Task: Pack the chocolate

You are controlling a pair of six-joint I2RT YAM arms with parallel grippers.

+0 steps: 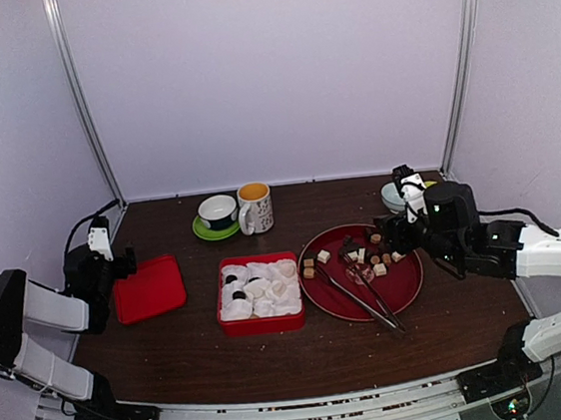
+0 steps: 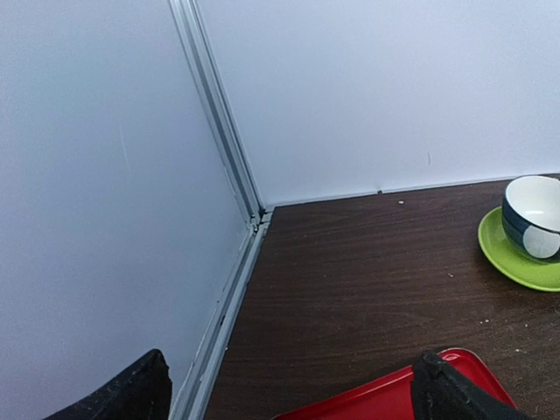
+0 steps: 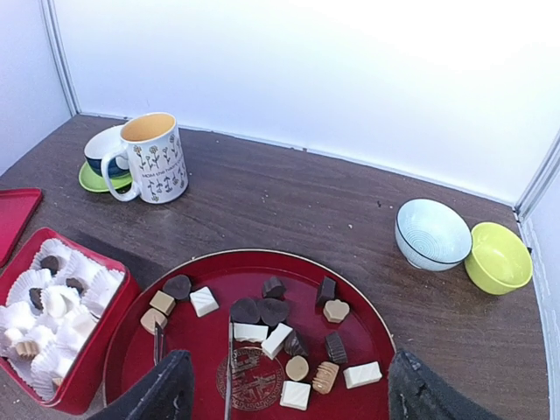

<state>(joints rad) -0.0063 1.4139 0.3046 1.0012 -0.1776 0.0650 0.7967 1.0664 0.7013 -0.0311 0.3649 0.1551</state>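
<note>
My left gripper needs to grab the red lid's near corner [image 1: 120, 316], at the edge that is farthest from the red box of white paper cups.
Several chocolate pieces [image 3: 273, 312], dark, tan and white, lie loose on a round red plate [image 3: 367, 302] right of centre [image 1: 320, 301]. Metal tongs [image 3: 229, 367] rest on the plate, with no gripper on them. My right gripper [image 3: 293, 398] hovers open over the plate's near right side [image 1: 388, 229], with nothing between its fingers. The red box [image 1: 262, 323] of white paper cups holds a few chocolates [image 3: 51, 262]. My left gripper [image 2: 293, 398] stands wide open and empty at the far left [image 1: 115, 259], above the back edge of the red lid [image 2: 385, 398].
A flowered mug [image 1: 255, 208] and a blue-and-white bowl on a green saucer [image 1: 218, 215] stand at the back centre. A pale blue bowl [image 3: 433, 232] and a yellow-green bowl [image 3: 499, 258] sit at the back right. White walls with metal corner posts [image 2: 219, 114] close in the table.
</note>
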